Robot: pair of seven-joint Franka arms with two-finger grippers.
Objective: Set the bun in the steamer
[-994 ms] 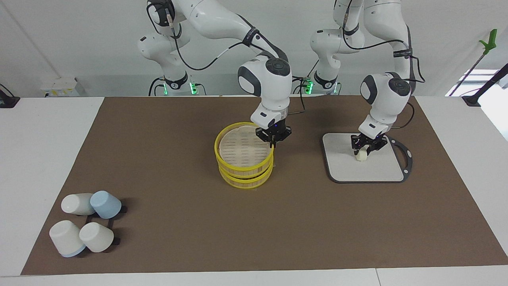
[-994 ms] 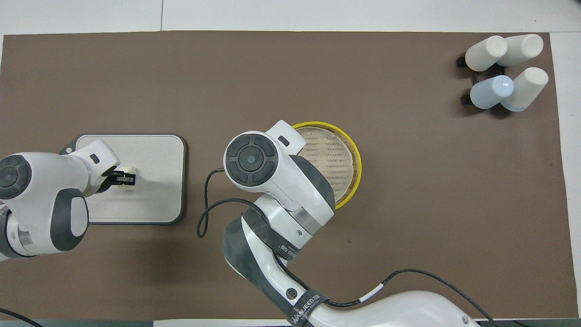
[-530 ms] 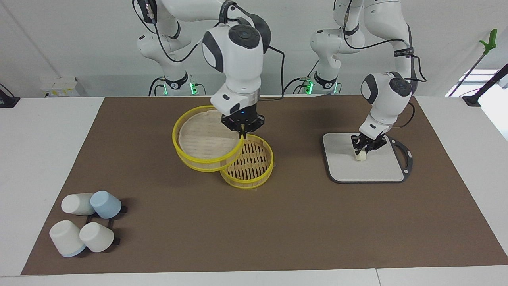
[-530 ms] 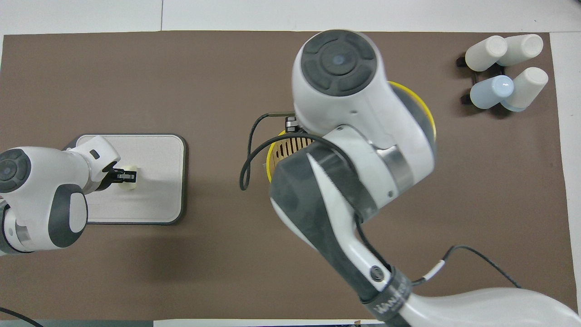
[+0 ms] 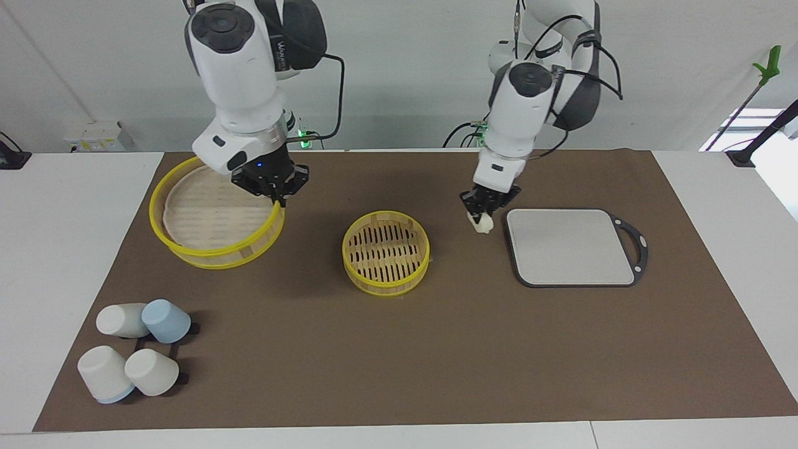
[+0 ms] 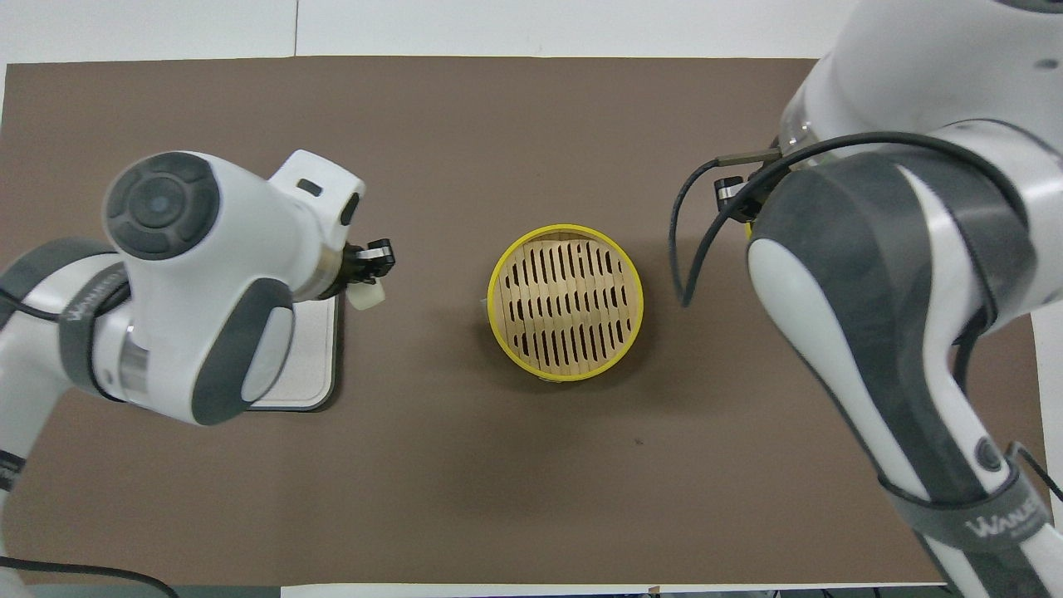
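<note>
Next, the left gripper releases the bun on the steamer's slatted bottom [image 6: 569,334], a bit nearer the robots than the middle of the bottom.
The steamer's base [image 5: 386,274] stands open at the middle of the mat, its slatted bottom bare; it also shows in the overhead view [image 6: 498,274]. My left gripper [image 5: 479,215] is shut on the cream-white bun [image 5: 482,225] and holds it in the air over the mat, between the grey board and the steamer. The overhead view shows this gripper [image 6: 371,267] and the bun [image 6: 366,296] too. My right gripper [image 5: 275,194] is shut on the rim of the steamer lid [image 5: 212,218], which hangs tilted over the mat toward the right arm's end.
The grey board [image 5: 570,246] with a black handle lies toward the left arm's end; its edge shows under the left arm in the overhead view [image 6: 328,357]. Several white and blue cups [image 5: 134,349] lie on a black rack, farther from the robots at the right arm's end.
The right gripper lifted the lid off the steamer and carried it toward the right arm's end. The left gripper closed on the bun, lifted it off the board and moved it toward the steamer.
</note>
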